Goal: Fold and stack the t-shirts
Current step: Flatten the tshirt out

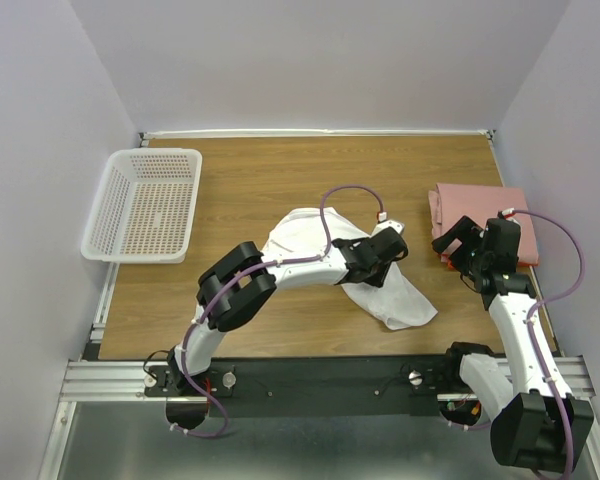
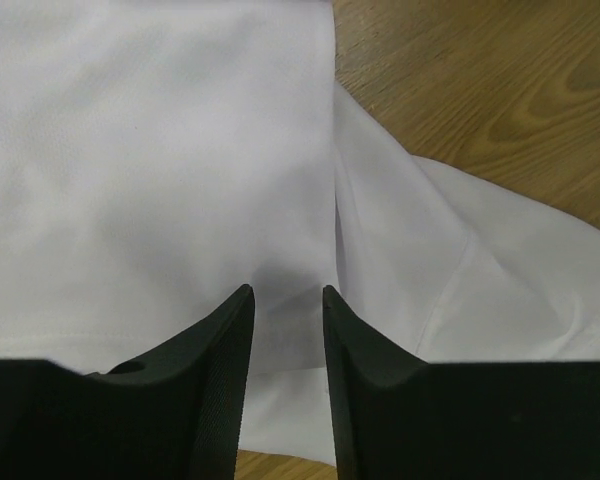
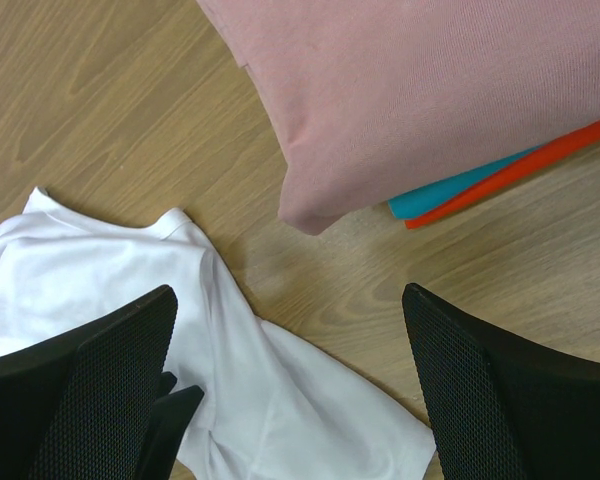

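My left gripper is to take the crumpled, folded-over white t-shirt by the edge of the upper layer right below its fingers, before both grippers lift the shirt and spread it out.
The white t-shirt (image 1: 395, 300) lies crumpled in the middle of the table, partly folded over itself. My left gripper (image 1: 392, 246) hovers low over its right part. In the left wrist view its fingers (image 2: 285, 290) stand a small way apart above the white cloth (image 2: 160, 150), and nothing shows pinched between them. A dusty pink folded shirt (image 1: 480, 205) tops a stack at the right, over a blue shirt (image 3: 450, 190) and a red-orange shirt (image 3: 520, 165). Beside that stack my right gripper (image 1: 448, 245) is wide open above bare wood (image 3: 288, 292), between the pink shirt (image 3: 430, 90) and the white shirt (image 3: 280, 390).
A white perforated basket (image 1: 145, 205) stands at the far left of the wooden table (image 1: 280, 180). Grey walls close in the back and both sides. A metal rail with the arm bases runs along the near edge.
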### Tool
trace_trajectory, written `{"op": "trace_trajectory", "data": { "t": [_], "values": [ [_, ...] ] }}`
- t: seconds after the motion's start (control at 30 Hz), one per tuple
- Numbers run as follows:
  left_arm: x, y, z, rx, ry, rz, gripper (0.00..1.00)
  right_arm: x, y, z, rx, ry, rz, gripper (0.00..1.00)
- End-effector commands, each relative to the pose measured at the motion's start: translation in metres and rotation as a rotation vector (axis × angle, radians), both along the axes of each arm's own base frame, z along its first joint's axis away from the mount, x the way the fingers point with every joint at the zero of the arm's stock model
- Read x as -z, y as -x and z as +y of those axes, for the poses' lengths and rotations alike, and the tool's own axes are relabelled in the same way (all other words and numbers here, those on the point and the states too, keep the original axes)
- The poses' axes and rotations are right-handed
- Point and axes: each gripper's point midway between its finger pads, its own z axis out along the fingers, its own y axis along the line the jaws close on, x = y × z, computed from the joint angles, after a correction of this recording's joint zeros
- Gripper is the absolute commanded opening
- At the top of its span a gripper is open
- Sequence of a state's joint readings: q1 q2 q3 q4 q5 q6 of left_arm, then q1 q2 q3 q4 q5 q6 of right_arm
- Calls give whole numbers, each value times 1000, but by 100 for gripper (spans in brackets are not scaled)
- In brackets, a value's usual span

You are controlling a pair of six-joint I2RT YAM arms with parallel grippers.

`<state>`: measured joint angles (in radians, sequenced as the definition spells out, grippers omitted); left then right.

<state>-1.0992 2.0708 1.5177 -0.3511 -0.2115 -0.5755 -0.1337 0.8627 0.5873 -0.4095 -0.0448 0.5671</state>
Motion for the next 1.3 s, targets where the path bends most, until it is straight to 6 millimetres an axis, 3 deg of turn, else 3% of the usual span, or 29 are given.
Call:
{"op": "trace_trajectory", "data": {
  "t": [0.0, 0.23, 0.27, 0.37, 0.43, 0.5, 0.73, 0.8, 0.83, 0.87, 0.93, 1.0, 1.03, 1.07, 1.17, 1.2, 1.23, 1.27],
  "values": [
    [4, 3, -1, 3, -22, 9, 42, 8, 5, 2, -17, 0, 33, 100],
    [18, 8, 0, 20, -49, 36, 43, 9, 5, 1, -14, 3, 35, 100],
    [21, 8, 2, 20, -57, 40, 39, 9, 5, 1, -12, 4, 36, 100],
    [22, 8, 4, 5, -62, 43, 16, 10, 5, 1, -14, 2, 39, 100],
    [13, 6, 5, -8, -53, 29, 0, 11, 5, 2, -15, 1, 44, 100],
    [5, 4, 7, -24, -45, 11, 0, 11, 5, 2, -17, 1, 43, 100],
    [-54, -4, 26, -85, 22, -78, 0, 15, 7, 14, -104, -19, 50, 100],
    [-55, -5, 40, -109, 18, -79, 0, 18, 7, 21, -146, -35, 55, 100],
    [-65, -6, 46, -121, 37, -90, 0, 18, 6, 25, -164, -41, 55, 100],
    [-58, -10, 61, -153, 15, -82, 0, 19, 6, 30, -184, -38, 61, 100],
    [-66, -13, 78, -201, 26, -90, 0, 24, 6, 36, -205, -23, 81, 100],
    [-56, -17, 106, -259, -10, -86, 0, 25, 7, 46, -239, 1, 94, 100],
    [-64, -17, 114, -290, 15, -90, 0, 29, 11, 52, -260, 8, 118, 100],
    [-52, -19, 136, -333, -18, -81, 0, 31, 12, 57, -274, 44, 130, 100],
    [-58, -20, 170, -439, -1, -87, 0, 40, 21, 56, -235, 126, 201, 100],
    [-45, -19, 196, -497, -46, -82, 0, 40, 23, 64, -244, 129, 208, 100],
    [-53, -20, 209, -534, -26, -93, 0, 43, 28, 65, -239, 137, 232, 100],
    [-41, -16, 231, -594, -60, -87, 0, 44, 30, 66, -234, 148, 238, 100]
  ]
}}
